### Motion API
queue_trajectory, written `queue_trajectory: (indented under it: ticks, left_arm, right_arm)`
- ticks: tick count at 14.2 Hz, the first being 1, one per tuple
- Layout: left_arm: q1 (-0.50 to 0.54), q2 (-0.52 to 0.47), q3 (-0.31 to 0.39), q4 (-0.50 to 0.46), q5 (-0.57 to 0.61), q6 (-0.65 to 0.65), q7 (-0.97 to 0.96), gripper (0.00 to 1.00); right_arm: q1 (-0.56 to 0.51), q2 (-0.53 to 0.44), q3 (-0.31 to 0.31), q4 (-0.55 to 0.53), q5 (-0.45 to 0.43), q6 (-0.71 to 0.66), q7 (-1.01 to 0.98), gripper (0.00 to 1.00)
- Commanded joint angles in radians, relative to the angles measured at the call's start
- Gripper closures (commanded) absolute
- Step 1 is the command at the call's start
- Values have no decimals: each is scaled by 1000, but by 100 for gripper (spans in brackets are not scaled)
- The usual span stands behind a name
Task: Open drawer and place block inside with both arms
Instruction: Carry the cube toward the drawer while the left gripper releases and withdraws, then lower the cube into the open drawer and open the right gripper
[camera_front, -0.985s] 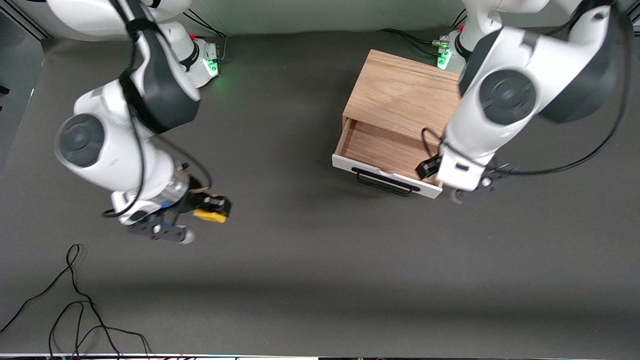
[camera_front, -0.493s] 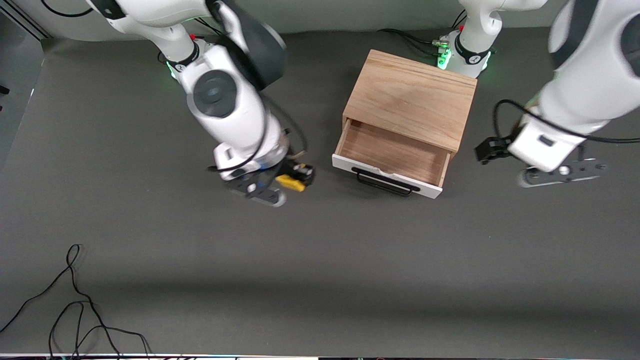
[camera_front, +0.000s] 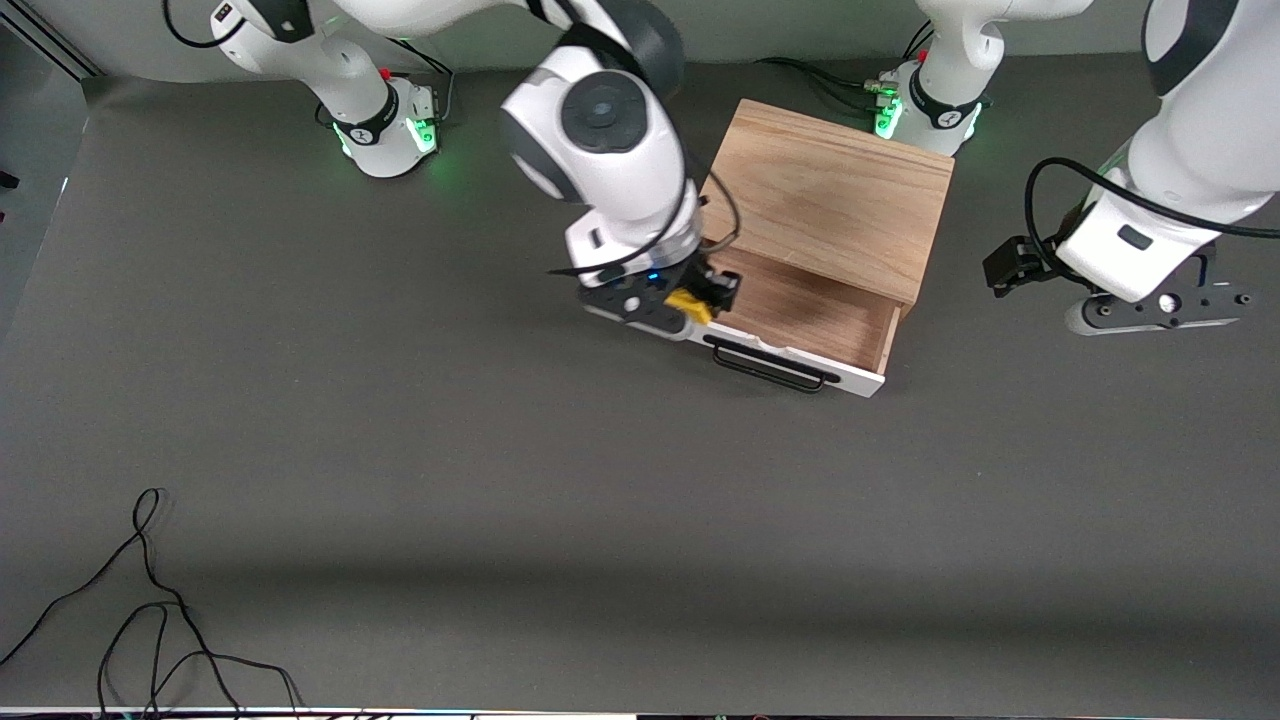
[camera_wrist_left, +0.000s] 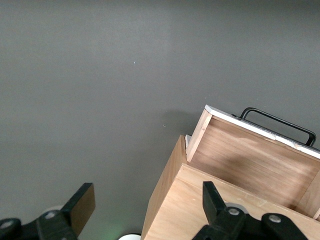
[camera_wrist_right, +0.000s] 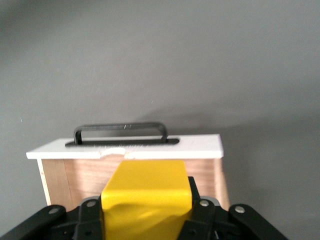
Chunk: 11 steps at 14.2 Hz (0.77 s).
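My right gripper will let go of the yellow block on the drawer's bottom close behind the white front (camera_front: 743, 300) (camera_wrist_right: 159, 186).
The light oak box (camera_front: 830, 195) stands near the left arm's base with its drawer (camera_front: 800, 312) pulled open; the white front and black handle (camera_front: 770, 365) face the front camera. My right gripper (camera_front: 700, 300) is shut on the yellow block (camera_front: 688, 302) and holds it over the drawer's corner at the right arm's end. In the right wrist view the block (camera_wrist_right: 145, 197) sits between the fingers above the open drawer (camera_wrist_right: 125, 165). My left gripper (camera_front: 1160, 310) is open and empty, up beside the box at the left arm's end; its wrist view shows the box (camera_wrist_left: 200, 210) and the drawer (camera_wrist_left: 255, 160).
Black cables (camera_front: 150, 600) lie on the grey mat near the front camera at the right arm's end. The arm bases with green lights (camera_front: 385, 130) stand along the back edge.
My right gripper carried the block from the open mat toward the box, now over the drawer's corner. My left gripper drew away from the drawer front and moved off beside the box.
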Motion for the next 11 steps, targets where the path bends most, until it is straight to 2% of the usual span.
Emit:
queue_trajectory:
  ticks: [1,6,9,11]
  left_arm:
    - [76,-38,6,-47,-62,34,126,4]
    - [110,-45,6,-55,-88,26,134,4]
    - [111,-89,7,-121,-88,46,135,4]
    - [111,-91,7,-121,-88,47,135,4]
  right_arm:
    - [36,68,-14,43,1,30,26,93]
    - [116,134,-19,39,-18,68,48,92]
    - [137,168,-19,35,-45,79,74,92]
    - [139,180,-19,35,-47,94,84,90]
